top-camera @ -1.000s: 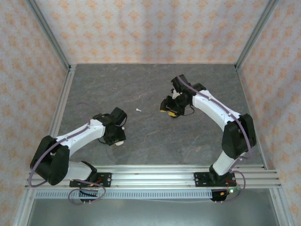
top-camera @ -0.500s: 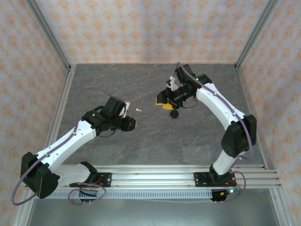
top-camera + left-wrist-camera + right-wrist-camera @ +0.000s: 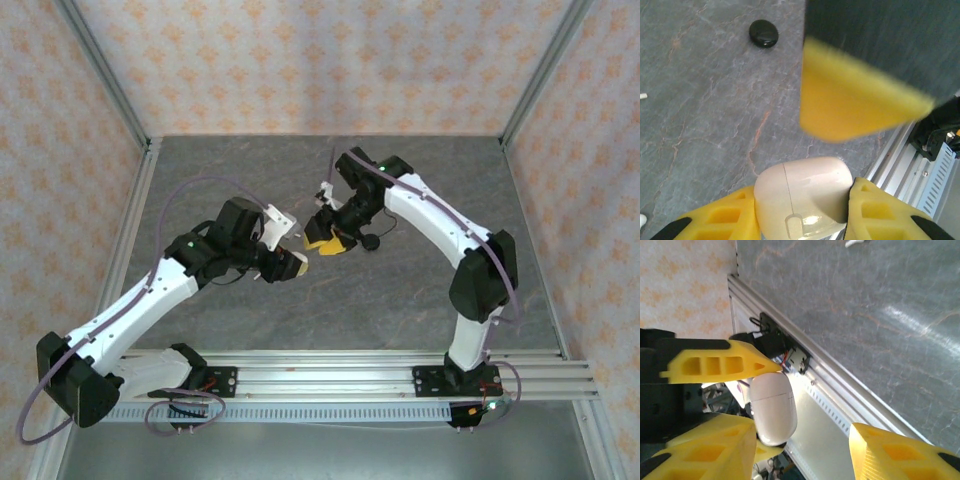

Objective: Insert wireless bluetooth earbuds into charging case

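The robot's left gripper spans the charging case from end to end across its lid seam, so the right gripper needs to hold the case while the left gripper takes one end [image 3: 771, 195].
My left gripper [image 3: 804, 201] is shut on a white, rounded charging case [image 3: 800, 192], lid closed, held above the table. In the top view the left gripper [image 3: 293, 264] and the right gripper [image 3: 325, 243] meet tip to tip at mid-table. In the right wrist view the case [image 3: 771, 407] hangs between the left arm's yellow fingers [image 3: 715, 365]. My right gripper [image 3: 805, 440] stands part open near it, with one finger beside the case and a wide gap to the other. A tiny white earbud [image 3: 854, 243] lies on the grey table, also at the left wrist view's edge [image 3: 642, 95].
A black round puck-like object [image 3: 372, 241] lies on the table just right of the grippers, also seen from the left wrist [image 3: 763, 33]. The aluminium rail [image 3: 330, 375] runs along the near edge. Patterned walls enclose the other three sides.
The left arm lifted the white case off the table and swung it right toward the centre. The right arm moved left, away from the black object, until the two grippers met.
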